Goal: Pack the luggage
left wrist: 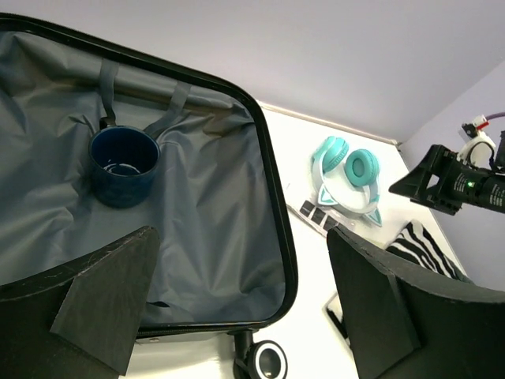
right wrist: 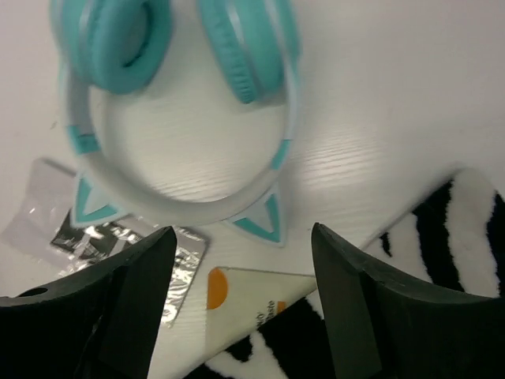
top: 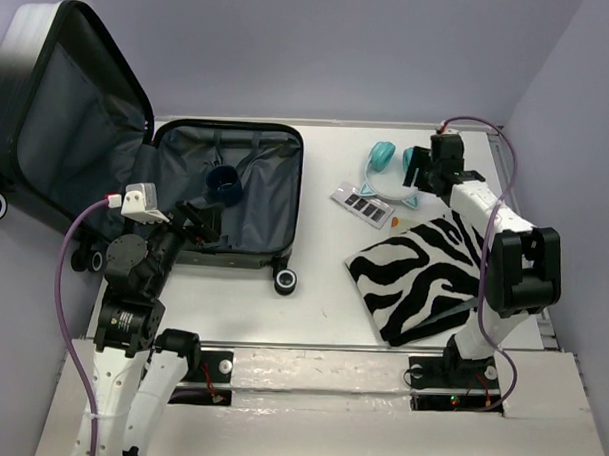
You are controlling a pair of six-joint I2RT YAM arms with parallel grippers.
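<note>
My right gripper should close on the side (top: 417,189) (right wrist: 286,144) of the teal headphones' band that is farther from the luggage, between ear cup and cat ear.
The luggage (top: 268,192) lies open at the left, its lid (top: 73,110) tilted up and back; the grey lining (left wrist: 213,221) holds a dark blue cup (left wrist: 124,166). My left gripper (left wrist: 241,241) hovers open and empty over the suitcase's near edge, by a black wheel (left wrist: 268,362). Over at the right, teal cat-ear headphones (right wrist: 181,118) lie on the table. My right gripper (right wrist: 242,233) hangs open just above their band and a small orange-marked tube (right wrist: 252,304), holding nothing. A zebra-print cloth (top: 423,272) lies near the right arm.
A foil packet with dark squares (top: 363,203) sits between the luggage and the headphones (top: 387,171). The tube's end lies under the zebra cloth (right wrist: 442,260). Purple walls close in the back and right side. The arm bases stand at the near edge.
</note>
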